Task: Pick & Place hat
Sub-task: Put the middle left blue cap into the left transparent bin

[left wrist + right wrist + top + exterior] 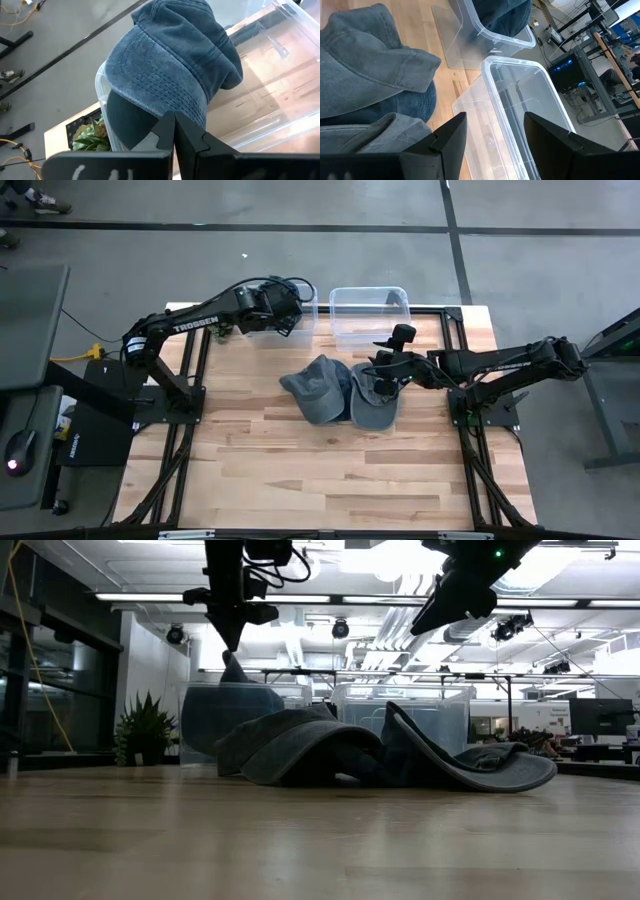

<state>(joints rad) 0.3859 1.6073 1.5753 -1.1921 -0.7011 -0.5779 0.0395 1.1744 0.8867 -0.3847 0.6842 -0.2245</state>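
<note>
I will open my left gripper and take hold again of the brim's edge (196, 114) to settle the cap, because the cap's brim sticks up above the rim of the bin beside the plant.
Four blue-grey denim caps are in view. One cap (170, 55) hangs from my left gripper (174, 131) inside the left clear bin (225, 705); that gripper (290, 308) is shut on it above the bin. Three more caps (318, 388) (374, 402) lie overlapping on the table's middle, resting on crowns and brims. My right gripper (495, 145) is open and hovers over the right-hand cap (365, 135), beside the empty right bin (520, 110), touching nothing. My left gripper pinches the cap's stitched brim (172, 107) at its edge between the two shut fingers (192, 137), coming from above and pointing down. The cap hangs below the fingers with its crown (232, 700) down in the left bin.
Two clear plastic bins (370, 315) (262, 328) stand side by side at the table's far edge. A small green plant (87, 135) sits beside the left bin. Bare wood (320, 470) stretches across the near half of the table.
</note>
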